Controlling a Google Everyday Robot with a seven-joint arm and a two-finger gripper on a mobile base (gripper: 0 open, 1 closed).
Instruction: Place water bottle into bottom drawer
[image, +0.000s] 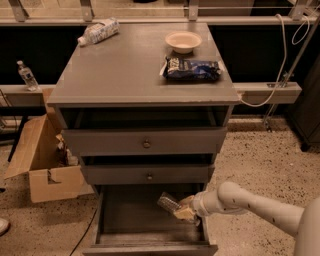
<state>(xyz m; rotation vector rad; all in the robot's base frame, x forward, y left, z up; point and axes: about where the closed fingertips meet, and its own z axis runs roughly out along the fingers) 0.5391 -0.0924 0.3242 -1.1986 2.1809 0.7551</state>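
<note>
The water bottle, now held tilted just above the drawer floor, will be released on the bottom drawer's inside (179, 212), near the side closest to my arm.
The bottom drawer (125, 220) of the grey cabinet is pulled open, showing a flat dark interior. My gripper (184, 211) reaches in from the right on a white arm and is shut on the water bottle (169, 203), a clear plastic bottle that it holds tilted over the drawer's right side, just above the floor of the drawer. Only the bottle's left end shows past the gripper.
Two shallower drawers with brass knobs (146, 144) sit above. On the cabinet top lie a patterned-label bottle (98, 31), a bowl (183, 41) and a dark snack bag (192, 69). An open cardboard box (40, 165) stands at the left; a small bottle (26, 75) stands on a ledge.
</note>
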